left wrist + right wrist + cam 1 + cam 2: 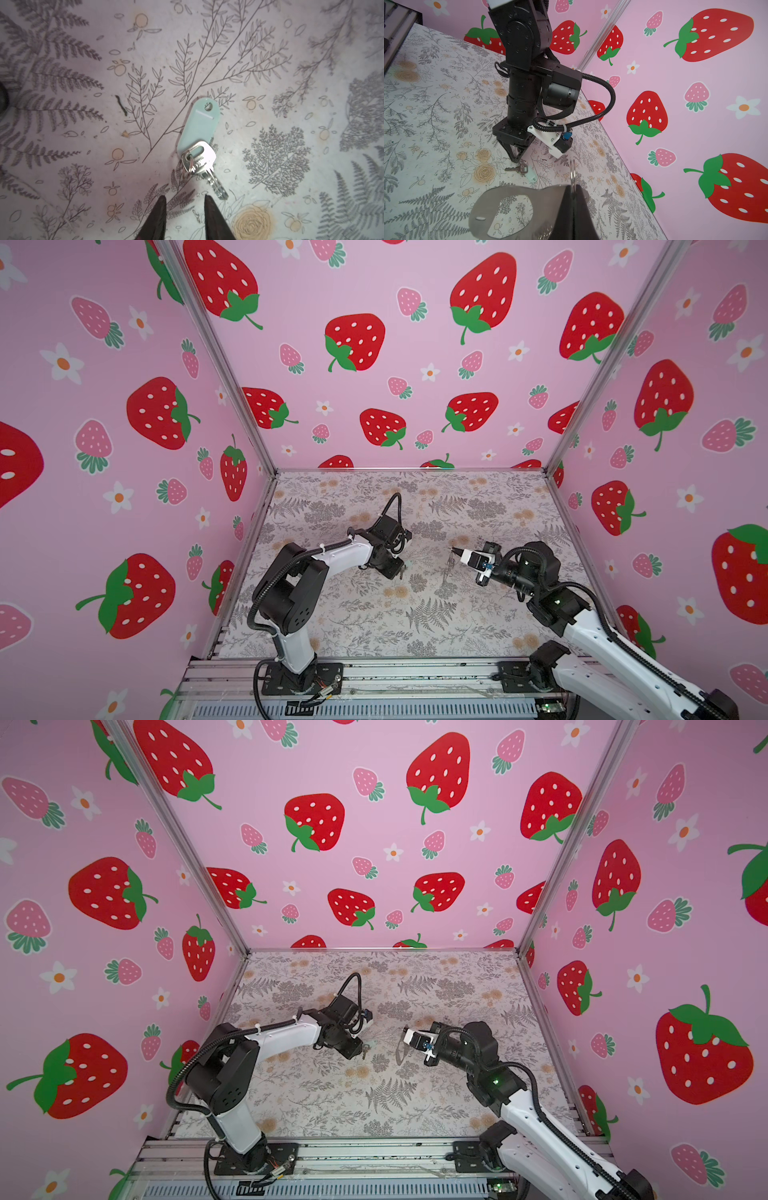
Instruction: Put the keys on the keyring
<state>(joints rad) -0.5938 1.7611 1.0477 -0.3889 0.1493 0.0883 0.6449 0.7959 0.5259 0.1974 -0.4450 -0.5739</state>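
Observation:
My left gripper's open fingers are beside the key blade, short of the split ring, so next I move in and pinch that ring [189,168] before I lift the keys.
A single silver key lies flat on the floral table on a thin split ring, joined to a mint-green tag [199,124]. My left gripper [185,197] hovers just beside the key blade, open, with only bare table between its dark fingertips [164,199]. In both top views the key [401,572] [365,1050] shows as a speck under that gripper. My right gripper [573,187] is shut on a silver ring of the keyring, a flat grey plate with a large cut-out, held above the table [449,568].
The left arm's wrist and cable [529,93] stand over the key in the right wrist view. A small dark scrap [121,105] lies on the table. Pink strawberry walls [124,427] enclose three sides; a metal rail [374,676] runs along the front.

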